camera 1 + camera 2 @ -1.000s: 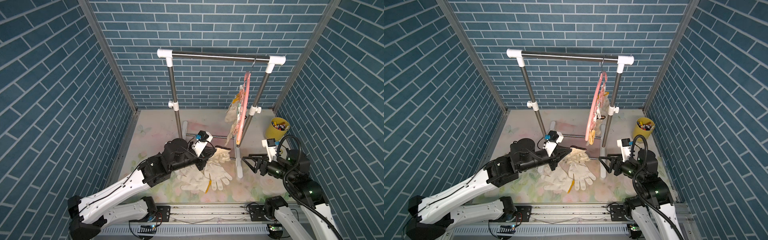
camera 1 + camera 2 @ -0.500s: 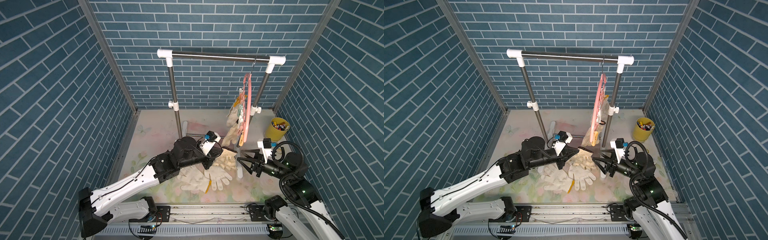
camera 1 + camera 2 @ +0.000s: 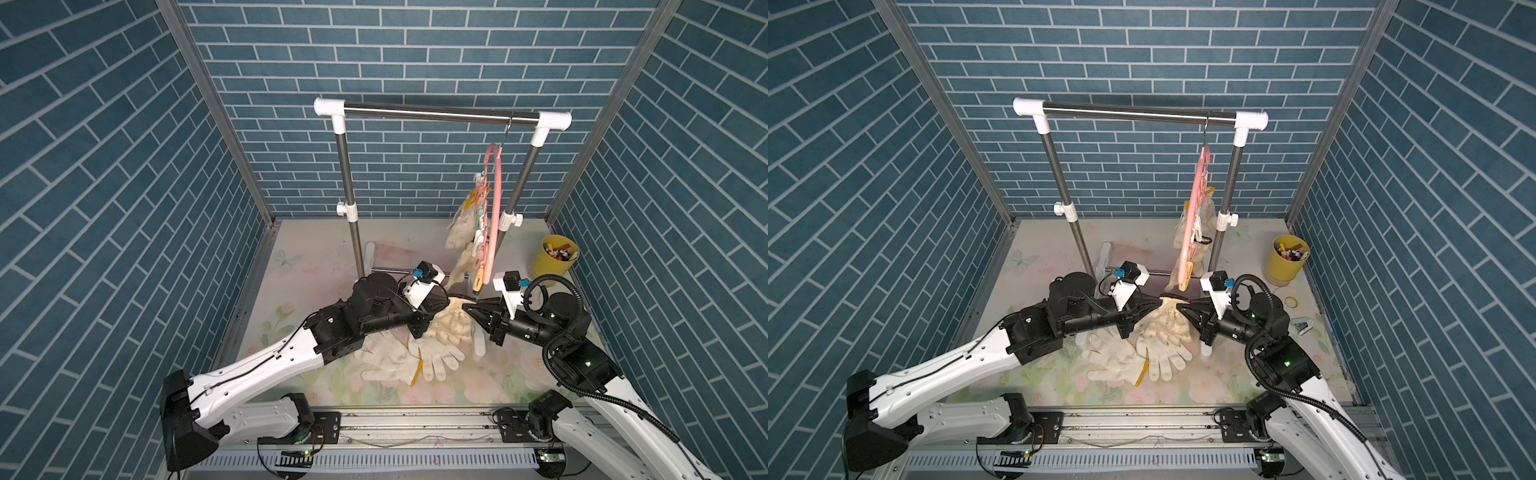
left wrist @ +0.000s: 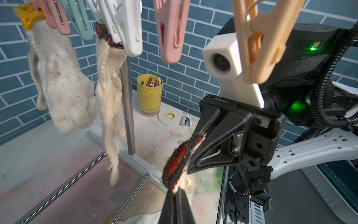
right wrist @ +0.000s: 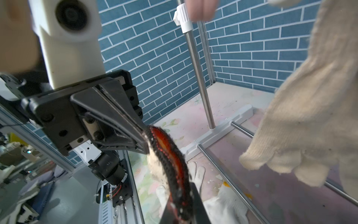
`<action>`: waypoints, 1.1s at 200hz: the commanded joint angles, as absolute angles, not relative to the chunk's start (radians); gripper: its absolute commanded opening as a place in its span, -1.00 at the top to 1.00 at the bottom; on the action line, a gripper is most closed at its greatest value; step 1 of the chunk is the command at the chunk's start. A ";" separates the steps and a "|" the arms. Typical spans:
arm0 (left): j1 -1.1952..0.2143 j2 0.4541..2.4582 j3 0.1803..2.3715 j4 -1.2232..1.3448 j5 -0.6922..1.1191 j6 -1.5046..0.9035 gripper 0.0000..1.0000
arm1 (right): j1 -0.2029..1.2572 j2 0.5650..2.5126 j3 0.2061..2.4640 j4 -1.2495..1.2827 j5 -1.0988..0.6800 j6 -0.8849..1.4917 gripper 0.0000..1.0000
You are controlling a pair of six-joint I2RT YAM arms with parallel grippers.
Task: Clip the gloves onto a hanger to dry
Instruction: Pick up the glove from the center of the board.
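Observation:
The cuff's near end sits shallow in the left gripper's fingers, so the robot should open its left gripper and take the cuff [image 4: 176,168] deeper while the right gripper holds the glove.
A cream knitted glove [image 3: 1165,323] with a dark red-and-black cuff [image 4: 175,164] hangs stretched between both grippers, just above the table. My left gripper [image 4: 175,192] is shut on one end of the cuff, my right gripper [image 5: 182,203] on the other end. In a top view their tips, left gripper [image 3: 1158,301] and right gripper [image 3: 1180,308], face each other closely. The pink hanger [image 3: 494,216] hangs from the rack just behind, with two gloves [image 4: 60,81] clipped on. A free pink clip [image 4: 170,29] and an orange clip [image 4: 261,38] dangle above the cuff. Two white gloves [image 3: 399,361] lie on the table.
The steel-tube rack [image 3: 436,114] stands at the back, its foot bars [image 4: 67,186] on the table under the hanger. A yellow cup [image 3: 555,259] of small items sits at the back right. A tape roll [image 4: 169,117] and a small white object [image 3: 1302,324] lie near it.
The right gripper came in from the right with its jaws open and has shut on the cuff. The left arm carried the glove rightward, closer to the hanger.

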State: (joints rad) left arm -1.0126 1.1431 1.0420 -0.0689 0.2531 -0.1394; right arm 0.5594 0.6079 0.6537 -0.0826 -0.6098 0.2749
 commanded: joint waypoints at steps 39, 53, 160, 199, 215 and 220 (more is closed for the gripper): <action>-1.012 1.140 0.995 0.035 0.341 -0.157 -0.12 | 0.565 0.547 0.702 -0.109 -0.589 0.200 1.00; -1.012 1.130 0.959 0.119 0.376 -0.139 -0.16 | 0.566 0.551 0.714 -0.125 -0.606 0.193 1.00; -0.971 1.114 0.802 0.591 0.518 -0.179 0.03 | 0.568 0.555 0.750 -0.171 -0.644 0.201 1.00; -0.965 1.184 0.845 0.582 0.600 -0.201 0.19 | 0.569 0.555 0.758 -0.167 -0.640 0.201 1.00; -0.965 1.204 0.852 0.588 0.619 -0.217 0.24 | 0.570 0.554 0.758 -0.166 -0.640 0.201 1.00; -0.966 1.208 0.853 0.588 0.622 -0.220 0.24 | 0.572 0.552 0.758 -0.166 -0.640 0.201 1.00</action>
